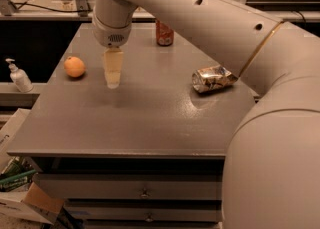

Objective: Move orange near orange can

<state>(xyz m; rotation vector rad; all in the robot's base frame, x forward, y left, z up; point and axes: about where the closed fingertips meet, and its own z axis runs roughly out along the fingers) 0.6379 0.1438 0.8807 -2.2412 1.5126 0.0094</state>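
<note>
I move my gripper to the orange's middle [75, 67] next and close it there, because the orange has to go near the orange can.
The orange [74, 66] is a small round fruit lying at the left side of the grey table [140, 123]. One can [213, 79] is silvery-gold, lying on its side at the right of the table, partly behind my arm. My gripper [113, 73] hangs from the white arm over the table, pointing down, just right of the orange and a little apart from it. It holds nothing that I can see.
An upright red-orange soda can [164, 33] stands at the back of the table. A white pump bottle [19, 76] stands on a ledge to the left. Boxes [25, 200] lie on the floor at the lower left. Drawers [145, 193] front the table.
</note>
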